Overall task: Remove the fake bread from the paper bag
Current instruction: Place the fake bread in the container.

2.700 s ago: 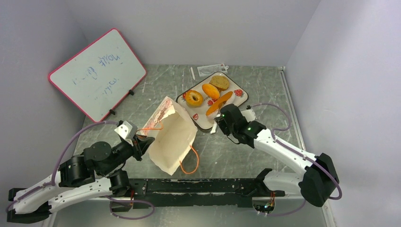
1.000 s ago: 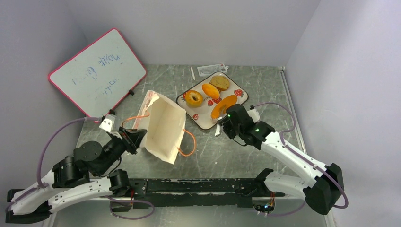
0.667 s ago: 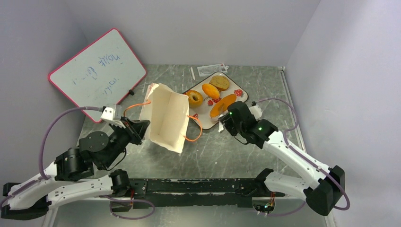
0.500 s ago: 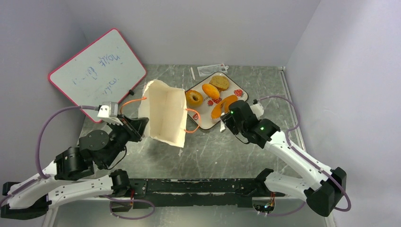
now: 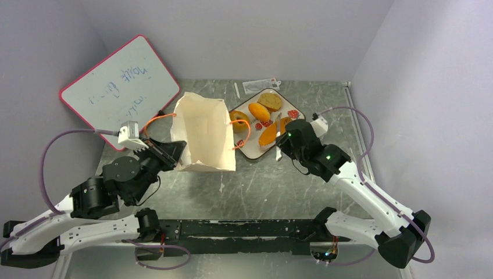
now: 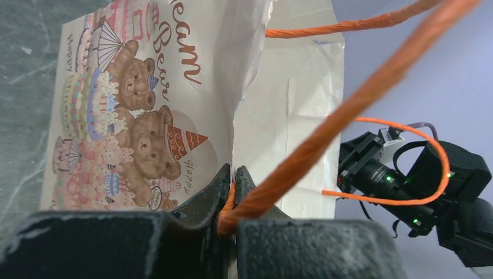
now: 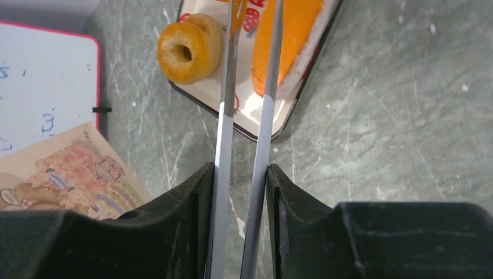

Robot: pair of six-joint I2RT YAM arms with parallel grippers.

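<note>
Next, I release the metal tongs with my right gripper on the bare table [image 5: 308,137] beside the tray, just past the long loaf.
The cream paper bag [image 5: 203,133] is held up just left of the tray, its inside showing. My left gripper [image 5: 177,150] is shut on the bag's edge together with an orange cord handle [image 6: 325,125]; the bear-printed face [image 6: 134,116] shows in the left wrist view. The fake bread lies on the strawberry-print tray [image 5: 249,152]: doughnut [image 5: 238,120], oval bun [image 5: 258,111], round bun [image 5: 270,101], long loaf [image 5: 269,135]. My right gripper [image 5: 285,141] is shut on metal tongs [image 7: 224,116], which reach over the long loaf [image 7: 288,40].
A pink-framed whiteboard [image 5: 119,87] leans at the back left. A small clear packet [image 5: 260,86] lies behind the tray. Walls close in the table on the left, back and right. The black arm rail runs along the near edge.
My left gripper has swung the bag from lying tilted up to a raised position and carried it back toward the tray. My right arm has drawn slightly right with the tongs.
</note>
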